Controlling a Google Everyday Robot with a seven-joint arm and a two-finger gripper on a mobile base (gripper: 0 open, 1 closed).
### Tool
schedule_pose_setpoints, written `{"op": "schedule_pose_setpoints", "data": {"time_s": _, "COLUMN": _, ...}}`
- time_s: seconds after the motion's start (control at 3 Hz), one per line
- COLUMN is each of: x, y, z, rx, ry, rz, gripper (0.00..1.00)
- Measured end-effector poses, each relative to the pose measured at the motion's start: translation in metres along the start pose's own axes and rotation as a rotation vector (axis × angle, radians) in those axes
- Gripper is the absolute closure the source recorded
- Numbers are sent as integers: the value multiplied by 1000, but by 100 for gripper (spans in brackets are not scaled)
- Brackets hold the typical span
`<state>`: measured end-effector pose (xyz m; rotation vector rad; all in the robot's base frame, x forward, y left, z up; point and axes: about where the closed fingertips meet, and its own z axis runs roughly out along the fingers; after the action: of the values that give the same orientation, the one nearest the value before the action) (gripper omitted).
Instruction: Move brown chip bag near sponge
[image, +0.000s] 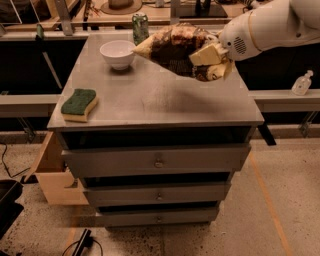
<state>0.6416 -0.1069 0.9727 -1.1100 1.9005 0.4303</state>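
The robot's gripper should release the brown chip bag on the grey cabinet top (152, 77) to the right of the sponge, in front of the green can.
The brown chip bag (172, 50) is crinkled, dark brown with tan-yellow ends. It hangs in the air above the right rear part of the grey cabinet top (150, 97). My gripper (212, 61) reaches in from the upper right on a white arm and is shut on the bag's right end. The sponge (79, 104), yellow with a dark green top, lies at the cabinet top's front left corner, well to the left of the bag.
A white bowl (117, 53) and a green can (140, 27) stand at the rear left of the top. The cabinet has three drawers (157, 162) below. A wooden box (50, 172) sits on the floor at left. A clear bottle (302, 83) stands on the right ledge.
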Motion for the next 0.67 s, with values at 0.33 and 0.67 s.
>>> {"op": "schedule_pose_setpoints", "data": {"time_s": 0.33, "x": -2, "y": 25, "z": 21, "rx": -134, "ry": -11, "rz": -78, "gripper": 100}}
{"op": "schedule_pose_setpoints", "data": {"time_s": 0.67, "x": 4, "y": 36, "z": 52, "rx": -270, "ry": -4, "rz": -110, "gripper": 100}}
